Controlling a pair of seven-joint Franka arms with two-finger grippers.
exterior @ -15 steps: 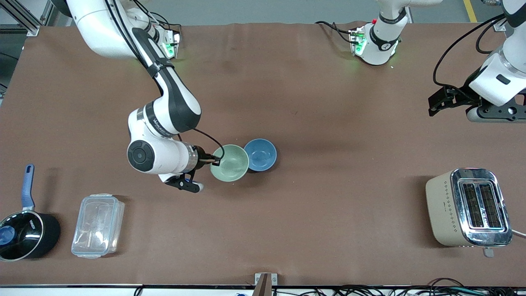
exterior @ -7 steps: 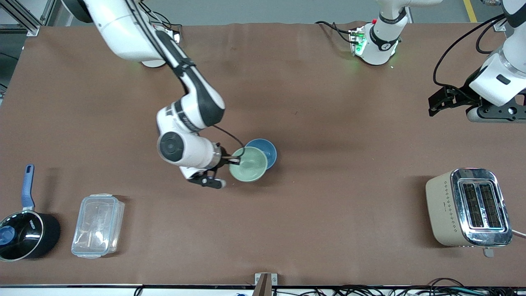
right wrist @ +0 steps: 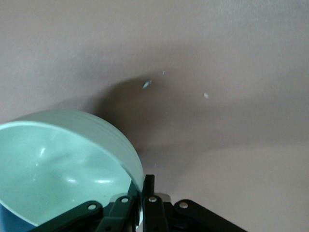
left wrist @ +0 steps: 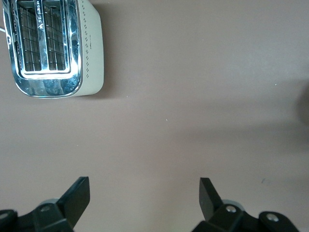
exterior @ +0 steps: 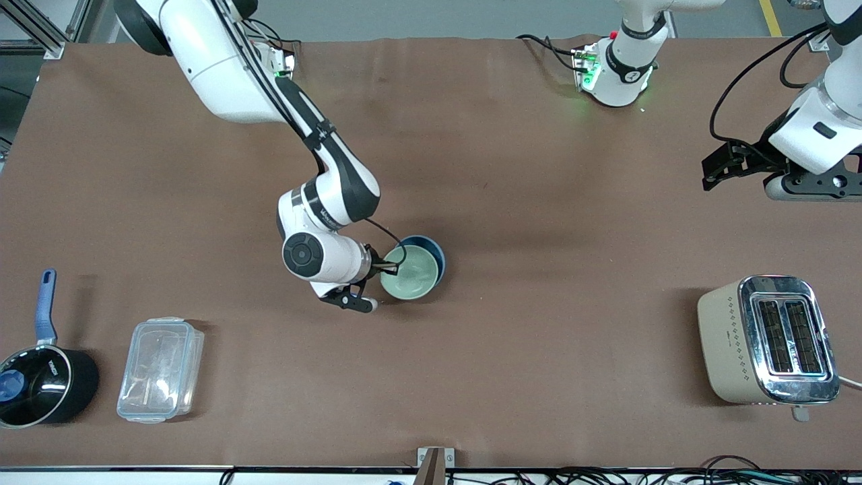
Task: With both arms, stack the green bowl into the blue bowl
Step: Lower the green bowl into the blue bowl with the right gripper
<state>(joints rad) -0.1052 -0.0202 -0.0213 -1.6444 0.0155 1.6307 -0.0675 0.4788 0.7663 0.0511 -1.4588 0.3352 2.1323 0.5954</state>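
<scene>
Next, my right gripper releases the green bowl, nested inside the blue bowl, in the middle of the table [exterior: 425,252].
The pale green bowl [exterior: 410,272] is held over the blue bowl [exterior: 436,253] in the middle of the table, not yet inside it; only a crescent of the blue rim shows. My right gripper [exterior: 388,268] is shut on the green bowl's rim at the side toward the right arm's end. In the right wrist view the green bowl [right wrist: 63,164] fills the lower corner, its rim pinched by my gripper [right wrist: 143,186], with a sliver of the blue bowl [right wrist: 7,220] under it. My left gripper [exterior: 717,168] is open and empty, waiting above the table's left-arm end; it also shows in the left wrist view [left wrist: 144,188].
A beige toaster [exterior: 768,340] stands near the left arm's end, also in the left wrist view [left wrist: 50,46]. A clear plastic container [exterior: 160,369] and a black saucepan with a blue handle [exterior: 40,377] sit at the right arm's end, nearer the front camera.
My right gripper carried the green bowl from beside the blue bowl over it. The left arm has not moved.
</scene>
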